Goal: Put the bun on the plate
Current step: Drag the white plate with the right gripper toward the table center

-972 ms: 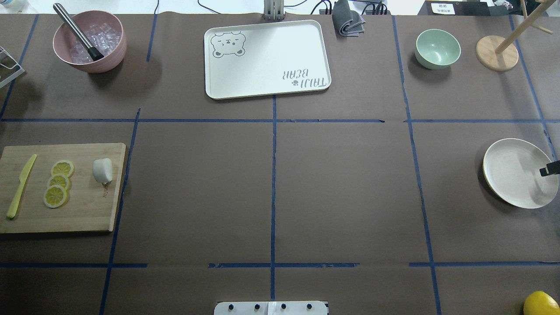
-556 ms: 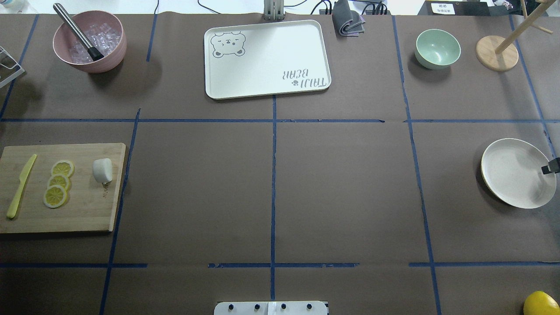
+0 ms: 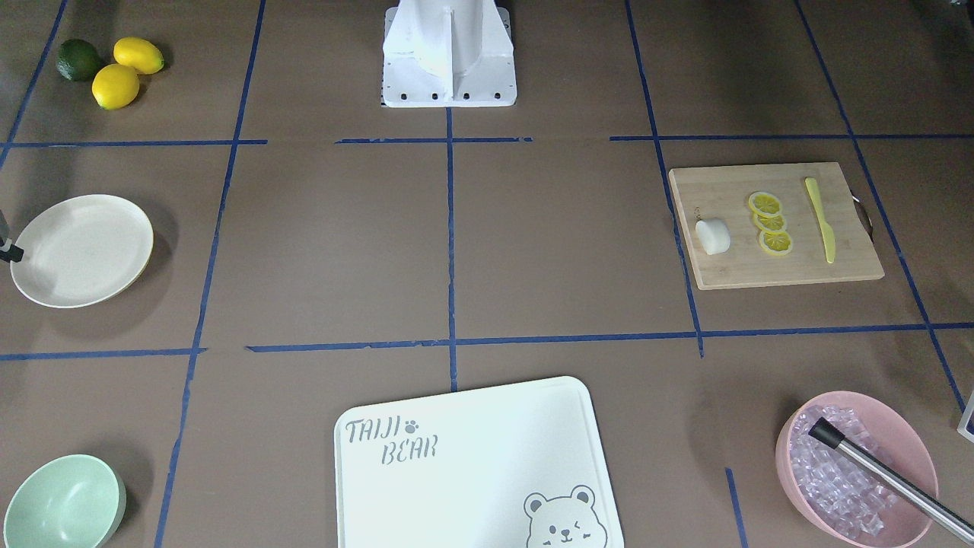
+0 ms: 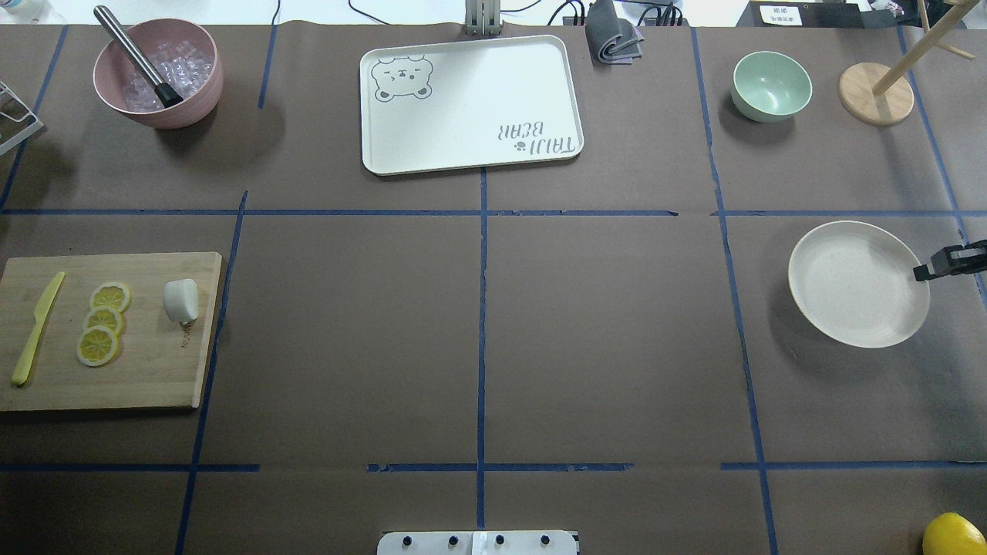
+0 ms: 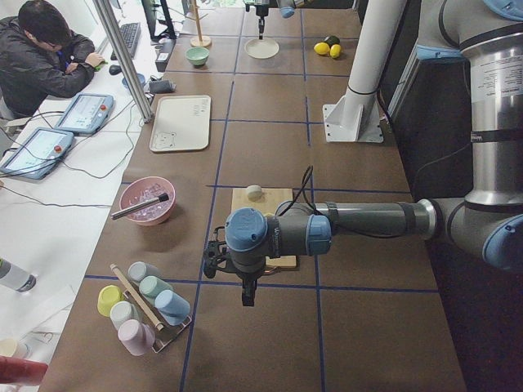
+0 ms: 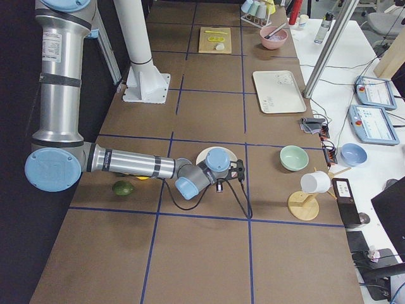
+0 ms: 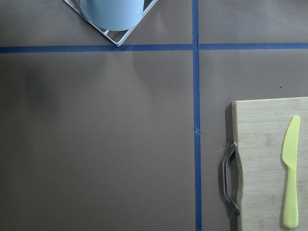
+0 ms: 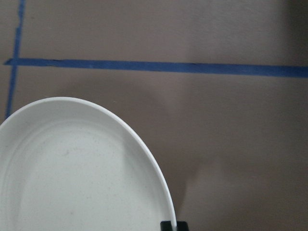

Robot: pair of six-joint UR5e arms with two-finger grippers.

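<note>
The blue line meets the bear-printed tray point(image 3: 453, 232). Next, my right gripper lets go of the plate on that line, midway between its tape crossings.
The bun point(image 4: 181, 300) is a small white block lying on the right part of the wooden cutting board point(image 4: 154, 370), next to three lemon slices point(image 4: 104, 322). The cream-white plate point(image 4: 858, 284) is at the table's right side. My right gripper point(image 4: 925, 271) is shut on the plate's right rim, and the right wrist view shows a dark fingertip point(image 8: 173, 225) clamped on that rim. From across the table the plate point(image 3: 80, 250) shows at the left edge, gripper point(image 3: 9, 251) beside it. My left gripper point(image 5: 248, 294) hangs left of the board, far from the bun; whether it is open I cannot tell.
A yellow plastic knife point(image 4: 35, 330) lies on the board's left part. At the back stand a pink bowl of ice with a metal tool point(image 4: 158, 73), a bear-printed tray point(image 4: 470, 104), a mint-green bowl point(image 4: 771, 85) and a wooden stand point(image 4: 877, 94). A lemon point(image 4: 954, 534) sits front right.
The plate has moved left and toward the far side of the table, carried by the right gripper on its rim. Bun and board have not moved.
</note>
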